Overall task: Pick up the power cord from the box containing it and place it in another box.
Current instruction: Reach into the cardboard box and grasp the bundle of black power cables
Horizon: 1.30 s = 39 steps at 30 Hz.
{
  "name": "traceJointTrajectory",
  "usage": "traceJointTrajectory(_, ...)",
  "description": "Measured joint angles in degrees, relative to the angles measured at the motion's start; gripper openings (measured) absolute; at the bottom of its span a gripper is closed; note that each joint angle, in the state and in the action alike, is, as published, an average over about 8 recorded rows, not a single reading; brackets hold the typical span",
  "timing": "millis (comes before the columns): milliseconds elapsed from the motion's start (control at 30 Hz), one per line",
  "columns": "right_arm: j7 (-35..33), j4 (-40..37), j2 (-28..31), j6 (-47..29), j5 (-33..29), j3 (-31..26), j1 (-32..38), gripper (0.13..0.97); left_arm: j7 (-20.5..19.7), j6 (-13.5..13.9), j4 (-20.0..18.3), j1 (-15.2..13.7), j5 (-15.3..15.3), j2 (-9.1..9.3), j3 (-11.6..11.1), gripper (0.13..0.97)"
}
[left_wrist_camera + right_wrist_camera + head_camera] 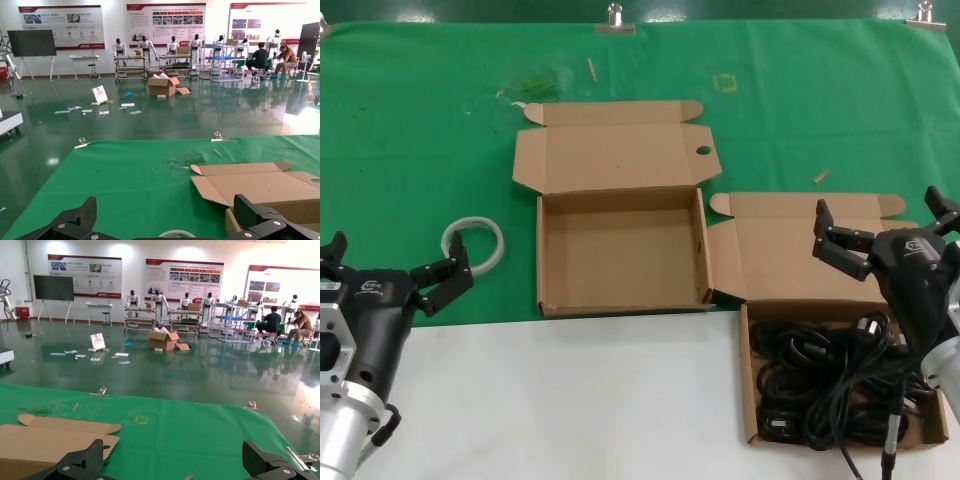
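Note:
My right gripper is to close next on the power cord's loop (877, 331) beside the shiny plug pins, close to the back side of the cable box.
The box with the slanted side flap (724, 262) stands at the right, and its tray (750, 380) holds a tangle of black cables (835, 385) with a chunky plug (868, 326). I cannot pick out the single power cord within the tangle. The other box (620, 255) stands empty in the middle, its lid (615, 155) laid back; the lid also shows in the left wrist view (260, 185) and right wrist view (45, 437). My right gripper (882, 214) is open and empty above the back of the cable box. My left gripper (395, 258) is open and empty at the near left.
A white tape ring (474, 243) lies on the green mat beside my left gripper and shows in the left wrist view (176, 233). Small sticks (821, 176) lie on the mat. Metal clips (615, 20) hold the mat's far edge. White table surface (570, 400) runs along the front.

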Motion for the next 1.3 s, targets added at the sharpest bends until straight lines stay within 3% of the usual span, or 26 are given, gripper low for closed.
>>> traceJointTrajectory(467, 0.0, 0.5, 0.6, 0.5, 0.3, -0.7, -0.1, 0.965, 0.0, 0.0, 0.0, 0.0, 0.0, 0.00, 0.0, 0.966)
traceJointTrajectory(733, -1.6, 4.1, 3.3, 5.8, 4.0, -6.1, -1.0, 0.965, 0.0, 0.0, 0.0, 0.0, 0.0, 0.00, 0.0, 0.954)
traceJointTrajectory(900, -2.8, 4.3, 1.5, 9.2, 5.5, -8.7, -2.7, 0.965, 0.0, 0.0, 0.0, 0.0, 0.0, 0.00, 0.0, 0.927)
traceJointTrajectory(1100, 0.7, 0.3, -3.7, 10.3, 0.4, -6.6, -5.2, 0.965, 0.0, 0.0, 0.0, 0.0, 0.0, 0.00, 0.0, 0.866)
traceJointTrajectory(1300, 11.6, -3.3, -5.9, 12.9, -8.2, -4.5, -6.8, 0.965, 0.0, 0.0, 0.0, 0.0, 0.0, 0.00, 0.0, 0.789)
